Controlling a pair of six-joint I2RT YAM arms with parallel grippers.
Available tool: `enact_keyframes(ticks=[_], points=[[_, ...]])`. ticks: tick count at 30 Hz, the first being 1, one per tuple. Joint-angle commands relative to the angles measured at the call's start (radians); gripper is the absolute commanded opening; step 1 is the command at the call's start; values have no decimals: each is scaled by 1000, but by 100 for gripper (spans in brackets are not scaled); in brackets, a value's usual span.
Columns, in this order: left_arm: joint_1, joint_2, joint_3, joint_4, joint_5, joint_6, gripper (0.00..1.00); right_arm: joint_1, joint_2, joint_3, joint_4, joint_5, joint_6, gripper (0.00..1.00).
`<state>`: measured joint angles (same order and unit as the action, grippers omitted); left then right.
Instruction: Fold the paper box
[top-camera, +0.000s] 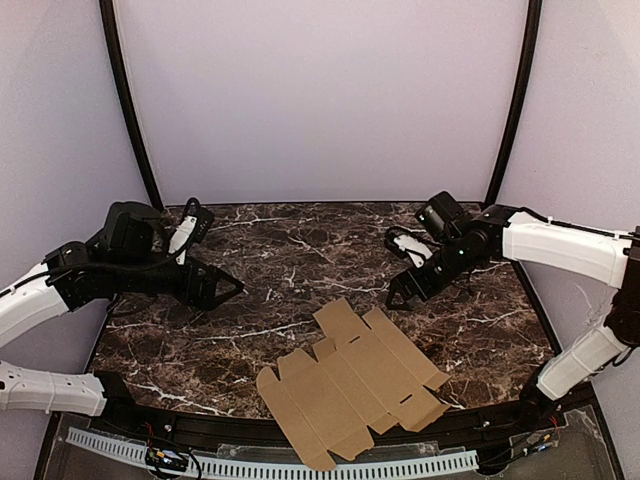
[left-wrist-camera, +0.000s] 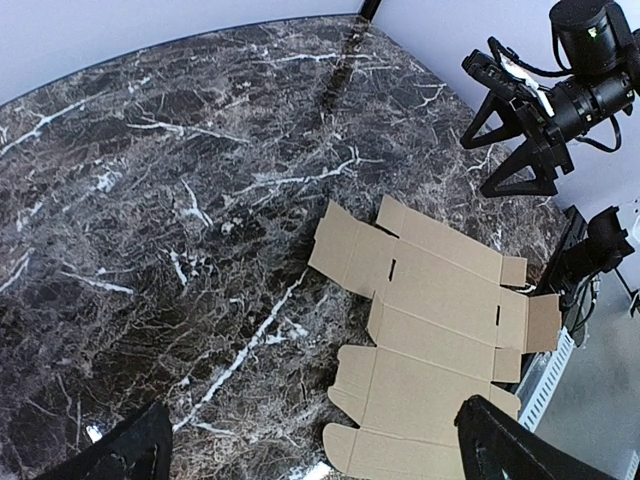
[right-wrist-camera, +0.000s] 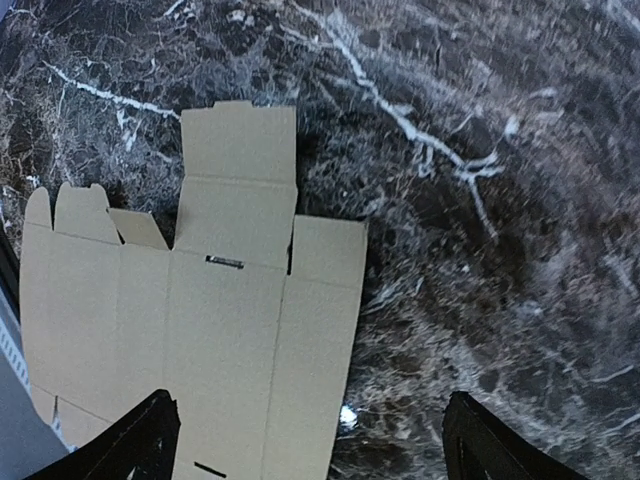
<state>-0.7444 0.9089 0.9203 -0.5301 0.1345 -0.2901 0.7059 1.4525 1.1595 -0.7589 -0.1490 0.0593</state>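
Note:
The middle of the paper box's long straight edge (top-camera: 412, 343) (right-wrist-camera: 346, 378), the one on the right arm's side, will be gripped by my right gripper.
The paper box (top-camera: 350, 385) is a flat tan die-cut sheet with flaps and slots, unfolded on the marble table near its front edge. Its near corner reaches over that edge. My left gripper (top-camera: 228, 291) hovers open to the left of the sheet, apart from it. In the left wrist view the sheet (left-wrist-camera: 440, 320) lies ahead and to the right of the wide-spread fingers (left-wrist-camera: 130, 455). My right gripper (top-camera: 398, 297) hangs open just beyond the sheet's far flaps, holding nothing. In the right wrist view the sheet (right-wrist-camera: 220, 320) lies below the left finger (right-wrist-camera: 130, 445).
The dark marble table (top-camera: 270, 250) is bounded by pale flat walls and two black poles (top-camera: 130, 110). A white perforated strip (top-camera: 300, 468) runs along the front edge. The right arm (left-wrist-camera: 545, 105) shows in the left wrist view, past the sheet.

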Motion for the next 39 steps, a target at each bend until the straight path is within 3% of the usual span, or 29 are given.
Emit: enact_keyframes(ticks=[1,17,26,32,39], points=[[-2,43,-74,60,42,-60,100,-45,-45,-117,95,-229,204,90],[-4,179,-184,173,178,-142,100,-157,80,-458,378,-540,335,77],[-4,201,-206,202,192,-165,100,-167,91,-505,419,-522,326,76],[-4,221,-233,214,205,-189,100,-169,-24,-491,350,-473,325,75],[-34,240,-224,244,272,-250,91,-170,-141,-458,264,-412,328,75]])
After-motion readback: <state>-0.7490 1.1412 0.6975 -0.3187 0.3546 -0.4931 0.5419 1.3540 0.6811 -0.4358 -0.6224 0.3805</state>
